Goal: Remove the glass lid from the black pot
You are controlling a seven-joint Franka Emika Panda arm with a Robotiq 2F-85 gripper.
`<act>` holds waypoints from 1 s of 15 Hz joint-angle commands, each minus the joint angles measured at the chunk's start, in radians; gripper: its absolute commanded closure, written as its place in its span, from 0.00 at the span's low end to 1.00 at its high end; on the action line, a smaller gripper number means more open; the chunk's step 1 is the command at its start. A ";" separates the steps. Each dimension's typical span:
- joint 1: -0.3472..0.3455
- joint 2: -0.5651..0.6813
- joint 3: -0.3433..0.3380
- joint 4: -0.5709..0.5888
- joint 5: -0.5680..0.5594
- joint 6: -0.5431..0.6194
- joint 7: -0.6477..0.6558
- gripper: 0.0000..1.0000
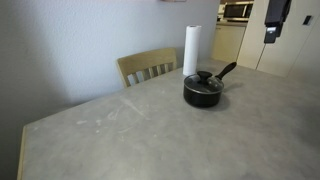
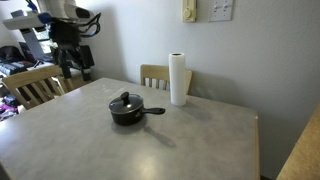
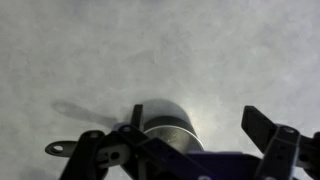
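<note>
I will grip the black knob [image 1: 204, 75] of the glass lid to lift it off the black pot.
The black pot [image 1: 203, 94] stands on the grey table, its long handle pointing to the right in both exterior views; it also shows from the other side [image 2: 127, 114]. The glass lid [image 1: 203, 80] with its black knob sits on the pot [image 2: 125, 104]. My gripper [image 1: 274, 27] hangs high in the air, well off to one side of the pot and apart from it [image 2: 71, 58]. In the wrist view its jaws [image 3: 194, 112] are open and empty. The pot and lid are in the wrist view.
A tall white paper-towel roll [image 1: 191, 50] stands just behind the pot [image 2: 178, 78]. Wooden chairs [image 1: 147, 67] [image 2: 30, 85] stand at the table's edges. The table [image 1: 120, 130] spreads wide in front.
</note>
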 commanded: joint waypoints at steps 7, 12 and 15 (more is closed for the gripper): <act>0.023 0.043 0.003 -0.002 0.010 0.094 -0.064 0.00; 0.020 0.121 -0.004 -0.036 0.014 0.359 -0.118 0.00; 0.012 0.219 -0.004 -0.003 0.001 0.475 -0.164 0.00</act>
